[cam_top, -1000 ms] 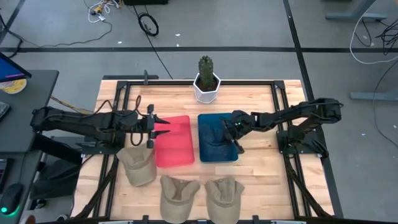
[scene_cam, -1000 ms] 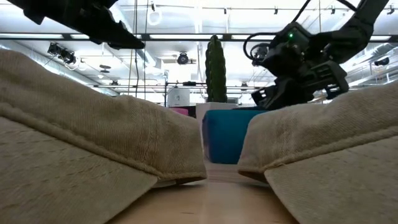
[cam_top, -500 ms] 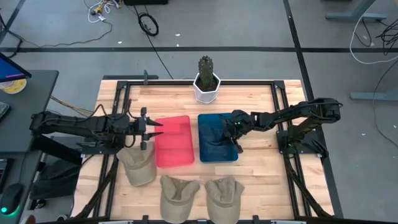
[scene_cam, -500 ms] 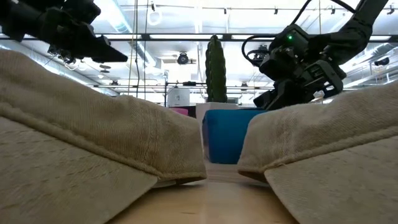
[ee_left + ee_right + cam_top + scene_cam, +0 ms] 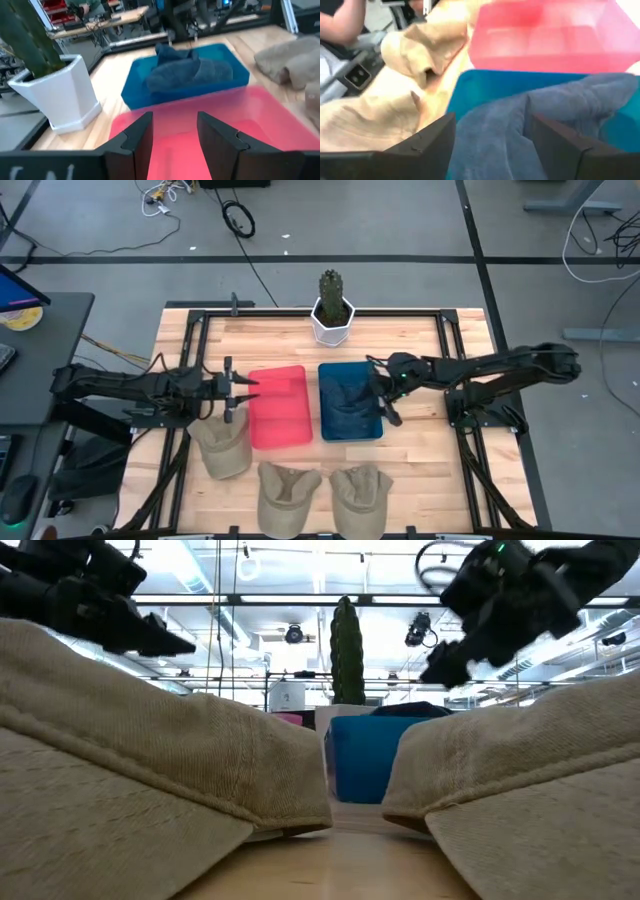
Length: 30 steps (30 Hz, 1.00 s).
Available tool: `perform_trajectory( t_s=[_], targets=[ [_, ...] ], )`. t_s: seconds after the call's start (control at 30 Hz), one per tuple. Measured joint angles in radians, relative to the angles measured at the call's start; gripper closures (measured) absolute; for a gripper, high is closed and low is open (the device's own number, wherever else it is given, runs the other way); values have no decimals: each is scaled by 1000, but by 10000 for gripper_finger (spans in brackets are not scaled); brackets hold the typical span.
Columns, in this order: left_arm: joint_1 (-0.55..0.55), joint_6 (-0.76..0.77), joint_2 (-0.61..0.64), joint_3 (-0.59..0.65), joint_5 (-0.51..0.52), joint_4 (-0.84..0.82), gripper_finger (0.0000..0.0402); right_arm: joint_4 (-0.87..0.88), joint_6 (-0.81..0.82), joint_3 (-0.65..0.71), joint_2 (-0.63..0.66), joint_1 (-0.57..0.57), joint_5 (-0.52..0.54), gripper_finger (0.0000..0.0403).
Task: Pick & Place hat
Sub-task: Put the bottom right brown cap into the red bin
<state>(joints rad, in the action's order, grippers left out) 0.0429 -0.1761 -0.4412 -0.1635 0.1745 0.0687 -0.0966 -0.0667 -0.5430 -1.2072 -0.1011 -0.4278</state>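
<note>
The robot's right gripper needs to next move to the tan hat in front of the blue tray and close on its visor's corner [image 5: 385,505] next to the hat's top.
A dark blue hat [image 5: 345,400] lies crumpled in the blue tray [image 5: 325,430], resting on its floor. My right gripper [image 5: 386,398] hangs open above the tray's right edge. Its fingers straddle the hat [image 5: 545,115] in the wrist view, and in the low view the gripper [image 5: 440,670] stands clear above it. My left gripper [image 5: 246,388] is open and holds nothing, over the left edge of the red tray [image 5: 285,415]. Three tan hats [image 5: 222,448] [image 5: 288,495] [image 5: 360,492] lie on the table near the front edge.
A cactus in a white pot [image 5: 332,315] stands at the far edge behind the trays. The two front tan hats [image 5: 150,780] fill the low view's foreground. A black frame [image 5: 460,380] borders the wooden table. A person's arm [image 5: 340,20] shows beyond the table.
My right gripper has opened, let go of the dark blue hat, risen and drawn back toward the table's right edge. The hat stays in the blue tray. My left gripper has moved toward the table's left edge, from over the red tray to its left rim.
</note>
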Motion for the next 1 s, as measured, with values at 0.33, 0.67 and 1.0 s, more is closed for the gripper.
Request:
perform_trajectory(
  t_s=[0.33, 0.67, 1.0],
  targets=[
    [-3, -1, -1, 24, 0, 17, 246, 70, 169, -1, 198, 149, 55, 147],
    [-3, -17, -1, 24, 0, 18, 246, 70, 247, -35, 249, 355, 163, 167],
    [-3, 8, -1, 24, 0, 39, 246, 347, 349, -215, 232, 569, 461, 170]
  ],
)
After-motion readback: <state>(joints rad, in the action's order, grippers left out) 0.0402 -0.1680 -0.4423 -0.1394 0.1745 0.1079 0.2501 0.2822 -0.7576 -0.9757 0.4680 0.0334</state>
